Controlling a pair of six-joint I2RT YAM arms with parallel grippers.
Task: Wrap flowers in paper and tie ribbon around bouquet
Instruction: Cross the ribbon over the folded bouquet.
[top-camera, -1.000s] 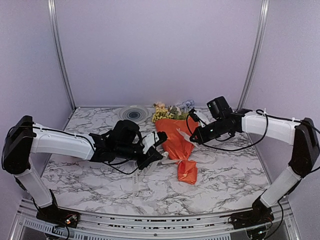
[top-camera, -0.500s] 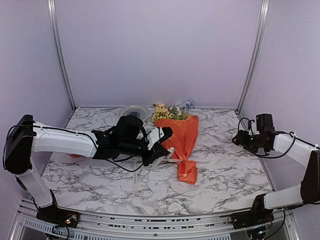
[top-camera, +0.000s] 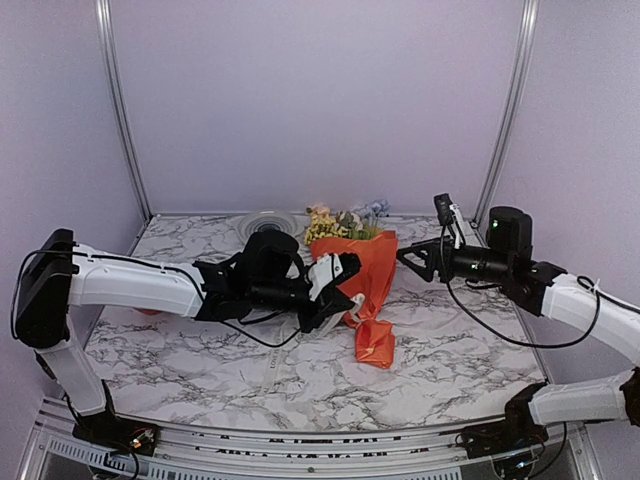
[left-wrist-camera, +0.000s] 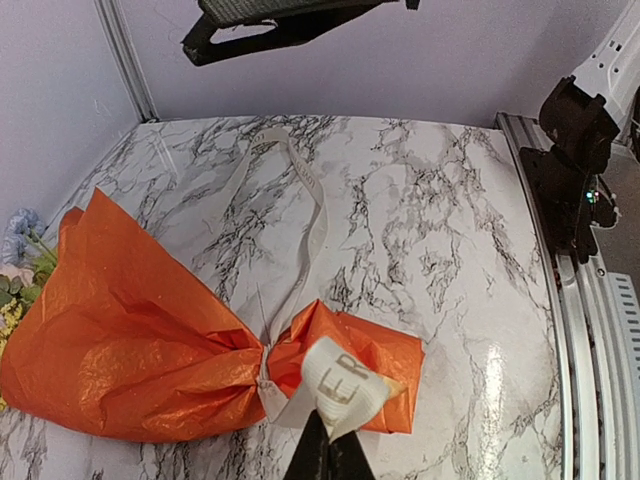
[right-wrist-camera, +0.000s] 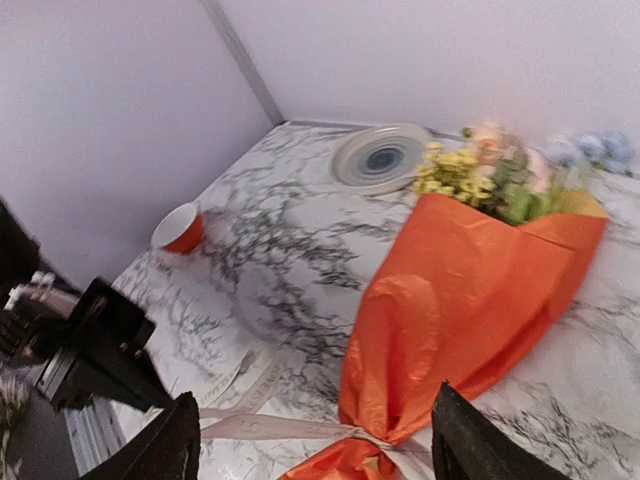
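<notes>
My left gripper is under just a short fold of ribbon, so my right gripper will hold the fold while my left gripper pinches lower by the ribbon's tie (left-wrist-camera: 265, 368).
The bouquet (top-camera: 366, 285) lies on the marble table, its orange paper (left-wrist-camera: 120, 335) pinched in near the narrow end by the cream ribbon (left-wrist-camera: 312, 215). The flowers (top-camera: 345, 222) stick out of the wide far end. My left gripper (left-wrist-camera: 330, 452) is shut on a lettered end of the ribbon (left-wrist-camera: 343, 392) just beside the narrow end; in the top view the left gripper (top-camera: 340, 298) is at the bouquet's left side. My right gripper (top-camera: 425, 232) hovers open to the right of the bouquet, nothing between its fingers (right-wrist-camera: 165, 450). A ribbon tail (right-wrist-camera: 265, 428) trails left from the tie.
A round white disc (top-camera: 268, 226) lies at the back beside the flowers. A small orange cup (right-wrist-camera: 180, 228) stands at the left, mostly behind my left arm in the top view. Loose ribbon (top-camera: 272, 365) lies on the table in front of the left arm.
My right gripper swung shut from the bouquet far out to the right, then came back open toward the bouquet. The left gripper shifted slightly right, still holding the ribbon.
</notes>
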